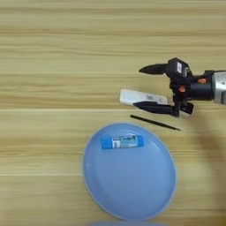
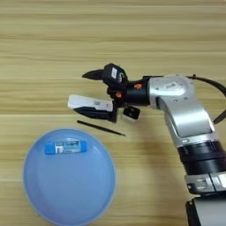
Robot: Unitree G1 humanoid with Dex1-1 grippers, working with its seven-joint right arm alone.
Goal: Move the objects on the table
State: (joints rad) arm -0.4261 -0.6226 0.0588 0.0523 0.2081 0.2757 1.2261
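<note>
The open fingers of my right gripper reach past the small cube [image 1: 163, 99] towards the white bar-shaped device. Next, my right gripper needs to draw back so that it can take hold of the cube.
My right gripper [image 1: 138, 87] comes in from the right and stands open over the table [image 1: 53, 66]. Its far finger [image 1: 154, 69] points left over bare wood. The near finger [image 1: 152, 107] lies along the front side of the white bar-shaped device [image 1: 139, 96], which rests flat between the two fingers, close to the near one. The short blue tube [image 1: 122, 141] with its white label lies inside the light-blue plate [image 1: 132, 203], towards its far rim. A small black square piece [image 2: 131, 112] shows right under the gripper's base; I cannot tell whether it lies loose on the wood.
A thin black stick [image 1: 154, 122] lies on the wood between the white bar and the plate's far rim. The silver forearm [image 2: 185, 114] runs from the bottom right up to the gripper. A dark cable [image 2: 212, 84] loops at the right edge.
</note>
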